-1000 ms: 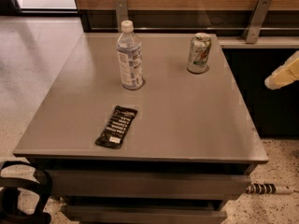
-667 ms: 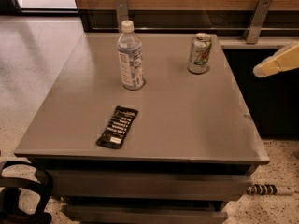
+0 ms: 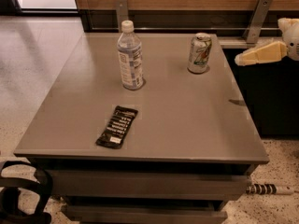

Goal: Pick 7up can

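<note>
The lower half of the 7up can (image 3: 198, 57), just below its middle, should be gripped by my gripper next.
The 7up can (image 3: 199, 53) stands upright at the back right of the grey table (image 3: 187, 120). It is silvery-white with green and red-orange markings. My gripper (image 3: 259, 54) comes in from the right edge of the view, past the table's right side. Its pale yellow fingertip points left toward the can and stays a short way right of it, at about the can's height. It holds nothing that I can see.
A clear water bottle (image 3: 130, 56) with a white cap stands at the back centre-left. A black snack packet (image 3: 117, 126) lies flat at the front left. Metal brackets (image 3: 258, 17) and a wood panel run behind the table. A striped rod (image 3: 268, 189) lies on the floor at the right.
My gripper has moved left into view, from the right edge toward the can. The can, bottle and packet have not moved.
</note>
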Controlling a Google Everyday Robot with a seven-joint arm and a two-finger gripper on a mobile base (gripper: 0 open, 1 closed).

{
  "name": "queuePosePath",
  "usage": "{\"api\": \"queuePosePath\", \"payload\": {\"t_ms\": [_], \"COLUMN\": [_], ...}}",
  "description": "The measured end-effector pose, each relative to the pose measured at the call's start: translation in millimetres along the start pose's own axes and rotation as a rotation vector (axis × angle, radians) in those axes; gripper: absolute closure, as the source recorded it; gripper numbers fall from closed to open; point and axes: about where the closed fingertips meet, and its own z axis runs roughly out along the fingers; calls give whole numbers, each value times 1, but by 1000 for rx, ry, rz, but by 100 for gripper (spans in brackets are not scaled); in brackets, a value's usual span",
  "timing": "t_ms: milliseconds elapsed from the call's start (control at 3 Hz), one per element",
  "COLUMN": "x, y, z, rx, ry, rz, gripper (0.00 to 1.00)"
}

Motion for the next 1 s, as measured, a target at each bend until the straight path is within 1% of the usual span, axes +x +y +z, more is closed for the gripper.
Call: {"api": "queuePosePath", "payload": {"t_ms": [333, 667, 1000], "x": [-2, -1, 3], "y": [3, 3, 4], "z": [24, 30, 51], "rx": [-32, -41, -76], "ry": [-100, -104, -120], "rz": [30, 34, 48], "gripper": [0, 0, 0]}}
